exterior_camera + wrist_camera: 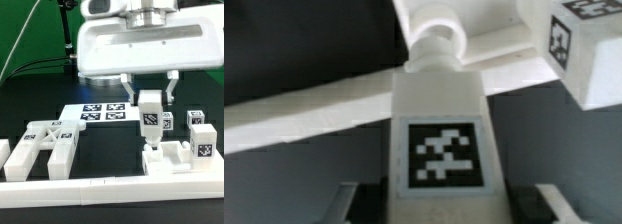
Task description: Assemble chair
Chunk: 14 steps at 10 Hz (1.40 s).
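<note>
Next, my gripper releases the chair post, now held upright at the block, standing down in the notched white block [151,169] [434,24], just behind the long front rail.
My gripper [151,100] hangs under the robot's big white body and is shut on a tagged white chair post [150,115], which it holds upright. The post's lower end sits just above, or touching, the notched white block [170,158]; I cannot tell which. In the wrist view the post [441,130] runs away from the gripper [450,205], its round peg [438,40] reaching a white part [331,110] beyond. The fingers [352,200] flank the post's near end. A slotted frame [45,148] lies at the exterior view's left.
Tagged white pieces [200,140] stand at the exterior view's right of the block and behind it, one also showing in the wrist view [589,50]. The marker board [100,112] lies behind. A long white rail [110,186] runs along the front.
</note>
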{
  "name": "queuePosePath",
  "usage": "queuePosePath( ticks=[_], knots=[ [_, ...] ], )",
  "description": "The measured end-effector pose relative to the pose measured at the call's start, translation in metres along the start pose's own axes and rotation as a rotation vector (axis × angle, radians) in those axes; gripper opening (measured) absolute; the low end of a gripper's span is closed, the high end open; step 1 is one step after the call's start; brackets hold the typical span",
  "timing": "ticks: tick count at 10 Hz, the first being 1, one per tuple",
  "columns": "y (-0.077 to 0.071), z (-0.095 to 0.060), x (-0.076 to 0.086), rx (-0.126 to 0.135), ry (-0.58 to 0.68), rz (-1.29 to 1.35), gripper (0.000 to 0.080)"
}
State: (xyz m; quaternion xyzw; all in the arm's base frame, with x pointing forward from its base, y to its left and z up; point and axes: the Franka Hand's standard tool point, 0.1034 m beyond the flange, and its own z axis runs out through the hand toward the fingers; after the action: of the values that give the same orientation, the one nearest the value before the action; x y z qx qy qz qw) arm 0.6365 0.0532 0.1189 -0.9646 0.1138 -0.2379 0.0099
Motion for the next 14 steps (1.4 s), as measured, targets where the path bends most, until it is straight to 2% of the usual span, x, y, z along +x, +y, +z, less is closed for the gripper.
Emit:
queuePosePath(
  ticks=[1,5,6,7,11,14],
  knots=[
    [-0.005,0.007,-0.006,0.004,0.071,-0.008,0.0287],
    [-0.005,0.01,-0.008,-0.001,0.069,-0.018,0.0287],
    [-0.009,0.014,-0.013,-0.001,0.082,-0.03,0.0287],
    [-0.006,0.019,-0.015,-0.007,0.089,-0.04,0.0287],
    [-0.002,0.02,-0.014,-0.012,0.102,-0.058,0.0287],
    [0.003,0.027,-0.02,-0.023,0.092,-0.068,0.0287]
  ],
)
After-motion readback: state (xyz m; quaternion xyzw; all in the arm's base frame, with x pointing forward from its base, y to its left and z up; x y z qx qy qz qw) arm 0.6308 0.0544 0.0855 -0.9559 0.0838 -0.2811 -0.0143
